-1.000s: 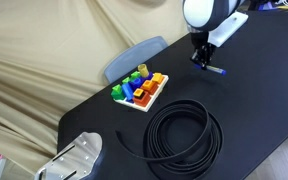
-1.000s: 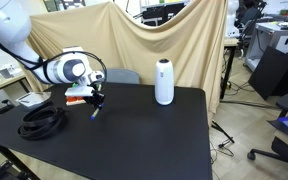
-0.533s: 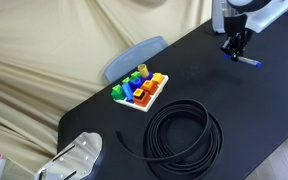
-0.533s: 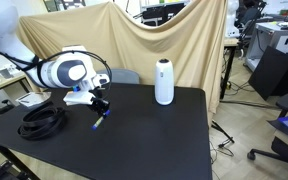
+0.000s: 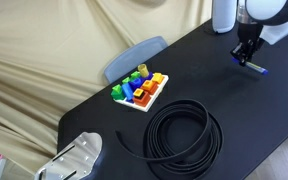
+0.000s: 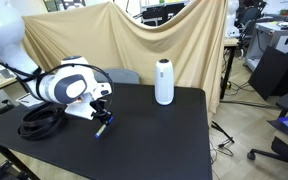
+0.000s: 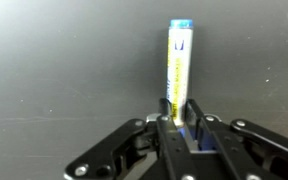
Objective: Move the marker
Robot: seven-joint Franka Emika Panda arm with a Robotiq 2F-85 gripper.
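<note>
Next, my gripper puts the marker down and takes it nearer its middle (image 7: 177,84), because it holds the marker near one end.
The marker (image 7: 179,65) is a slim pen with a blue cap and a yellow-white label. In the wrist view it sticks out from between my gripper's (image 7: 178,112) fingers, which are shut on its lower end. In both exterior views the gripper (image 5: 246,57) (image 6: 103,117) holds the blue marker (image 5: 257,68) (image 6: 100,128) low over the black table (image 5: 209,85) (image 6: 154,135); I cannot tell whether its tip touches the table.
A coiled black cable (image 5: 184,135) (image 6: 42,121) lies on the table. A white tray of coloured toy blocks (image 5: 140,89) stands near the table's edge. A white cylinder speaker (image 6: 164,82) stands further along. Beige cloth hangs behind.
The gripper has carried the marker across the table, away from the tray of blocks and the cable, toward the speaker end. It stays shut on the marker.
</note>
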